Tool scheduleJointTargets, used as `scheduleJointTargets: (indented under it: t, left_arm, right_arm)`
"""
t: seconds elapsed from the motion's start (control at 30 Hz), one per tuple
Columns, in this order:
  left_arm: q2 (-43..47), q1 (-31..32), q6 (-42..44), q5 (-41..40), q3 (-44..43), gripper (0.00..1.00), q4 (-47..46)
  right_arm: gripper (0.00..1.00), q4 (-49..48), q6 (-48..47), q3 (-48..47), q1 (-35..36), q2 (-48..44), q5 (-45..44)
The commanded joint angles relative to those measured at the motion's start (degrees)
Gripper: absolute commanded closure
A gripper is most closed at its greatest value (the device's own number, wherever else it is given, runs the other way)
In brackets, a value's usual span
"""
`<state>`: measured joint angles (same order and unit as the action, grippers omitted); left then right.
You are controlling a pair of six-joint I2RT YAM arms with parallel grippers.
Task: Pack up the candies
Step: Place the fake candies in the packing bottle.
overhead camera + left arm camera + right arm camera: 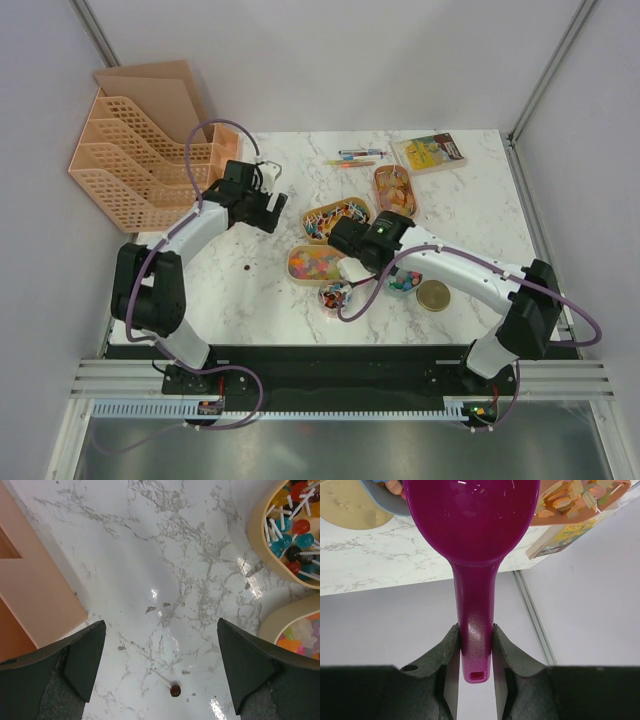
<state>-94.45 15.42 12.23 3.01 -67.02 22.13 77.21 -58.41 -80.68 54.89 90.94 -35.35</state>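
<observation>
Next, my right gripper sets the magenta scoop down on the bare marble [464, 212] beside the orange-yellow candy tray and lets go of it there.
The candies lie in three tan trays: lollipops [335, 218], pastel chunks [314, 263] and orange-yellow pieces [395, 190]. One small jar and a long blue tray [335, 296] [405, 282] hold more sweets. My right gripper [475, 642] is shut on the handle of a magenta scoop [470, 520], whose bowl points toward a blue tray [387, 497]. In the top view this gripper [350, 260] hovers between the pastel tray and the blue tray. My left gripper [161, 625] stands open above bare marble. A lone brown lollipop [175, 690] lies on the table below it, touching neither finger.
An orange file rack [140, 150] fills the back left corner. Pens [355, 157] and a flat yellow packet [430, 152] lie at the back. A gold lid [433, 295] rests right of the jar and the blue tray. The lollipop tray's rim [257, 535] is right of my left gripper.
</observation>
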Motion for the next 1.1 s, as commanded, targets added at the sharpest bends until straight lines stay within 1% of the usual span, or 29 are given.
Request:
scheduleJointTargets:
  t: [0.0,0.13,0.23,0.27,0.33,0.37,0.4,0.43,0.47,0.67,0.8,0.83,1.0,1.07]
  left_arm:
    - [2.7,0.1,-1.9,0.7,2.3,0.01,-1.0]
    - [2.3,0.2,-2.4,2.1,3.8,0.06,0.5]
    - [2.6,0.2,-2.7,4.7,5.1,0.14,0.9]
    - [2.8,0.2,-2.8,5.3,5.8,0.22,0.8]
    - [2.8,0.2,-2.7,6.8,6.1,0.32,0.9]
    - [2.8,0.2,-2.8,8.1,6.2,0.47,1.2]
    - [2.7,0.2,-2.8,8.9,6.6,0.58,1.5]
    - [2.7,0.2,-2.9,9.5,6.7,0.77,2.1]
    - [2.8,0.4,-3.1,10.2,7.1,0.98,2.5]
    - [3.6,1.1,-1.8,11.9,10.2,0.98,4.6]
    - [3.9,2.1,-1.4,13.5,11.4,0.98,5.0]
    - [4.0,2.7,-1.5,13.7,11.6,0.98,5.1]
    - [3.8,4.3,-2.5,15.9,12.3,0.98,5.2]
    - [3.8,4.5,-3.3,17.5,12.6,0.98,5.1]
  right_arm:
    - [1.00,2.9,1.3,-3.9,-1.9,1.0,-1.9]
    - [1.00,-0.3,1.2,-6.1,-3.9,4.9,-1.5]
    - [1.00,-1.3,0.9,-7.7,-4.6,8.8,-2.3]
    - [1.00,-1.5,0.8,-8.2,-4.5,9.6,-2.1]
    - [1.00,-2.2,0.4,-9.3,-4.5,12.0,-2.2]
    - [1.00,-2.2,0.4,-9.5,-4.5,12.9,-2.8]
    - [1.00,-2.5,0.5,-10.5,-4.6,13.8,-3.4]
    - [1.00,-2.5,0.6,-11.2,-4.6,15.7,-3.6]
    - [1.00,-2.5,0.7,-12.0,-4.6,16.5,-3.7]
    - [1.00,-1.8,2.8,-17.6,-4.4,23.3,-6.8]
    - [1.00,0.5,5.2,-21.4,-4.4,27.3,-8.9]
    - [1.00,2.3,5.9,-22.2,-4.2,28.8,-9.3]
    - [1.00,6.4,8.6,-25.6,-3.1,31.8,-10.3]
    - [1.00,6.4,9.1,-25.3,-2.4,32.3,-10.8]
